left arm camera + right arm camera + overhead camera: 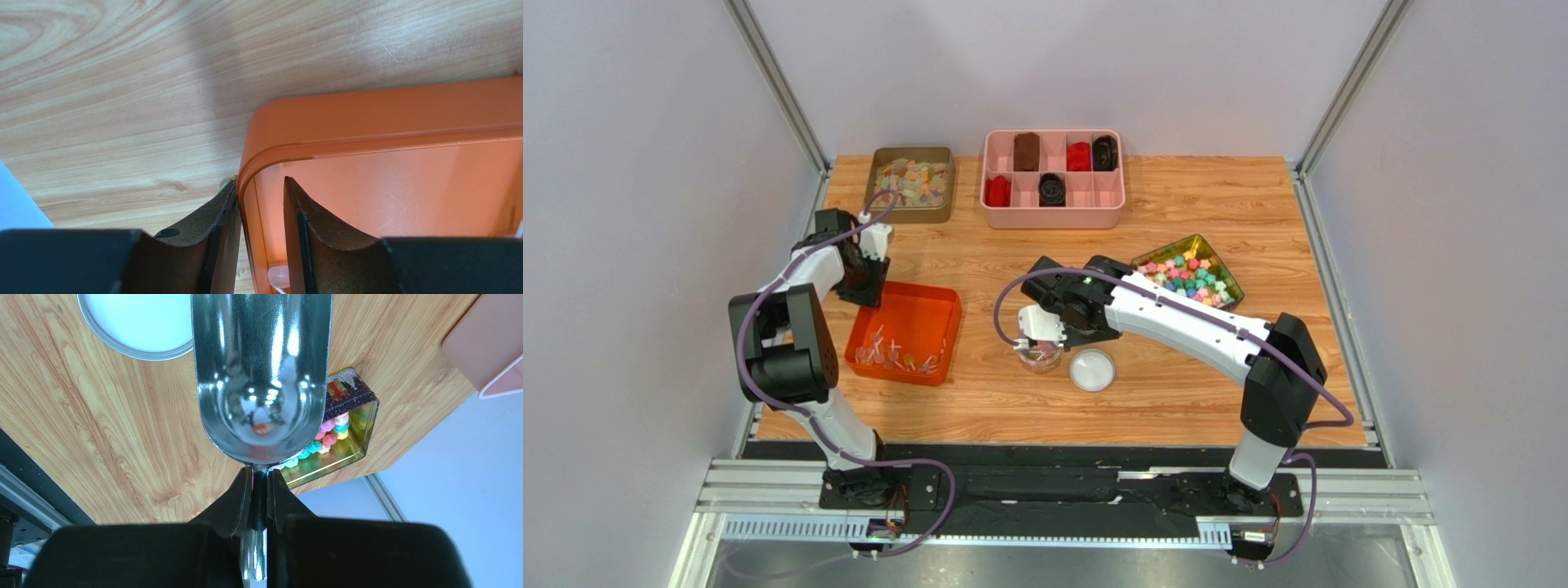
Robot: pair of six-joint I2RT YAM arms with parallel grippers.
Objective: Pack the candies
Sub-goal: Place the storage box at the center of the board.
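My right gripper needs to put the metal scoop down on the table (1066, 278) between the pink box with compartments and the clear jar.
The candies (891, 355) lie in a heap at the near end of the orange tray (928, 312); one whitish piece (277, 275) shows between my left fingers. My left gripper (261, 180) straddles the tray's far-left corner wall (368, 116), jaws open. The outer finger (215, 214) lies against the wall and the inner one stands apart. In the top view that gripper (867, 288) hangs over this corner. My right gripper (260, 471) is shut on the handle of a metal scoop (261, 373), held over a small clear jar (1038, 357).
A round white lid (1092, 369) lies right of the jar. A green tin of chunky bright candies (1189, 272) stands at the right, a brown tin of pastel pieces (911, 181) at the back left, and a pink compartment box (1053, 179) at the back.
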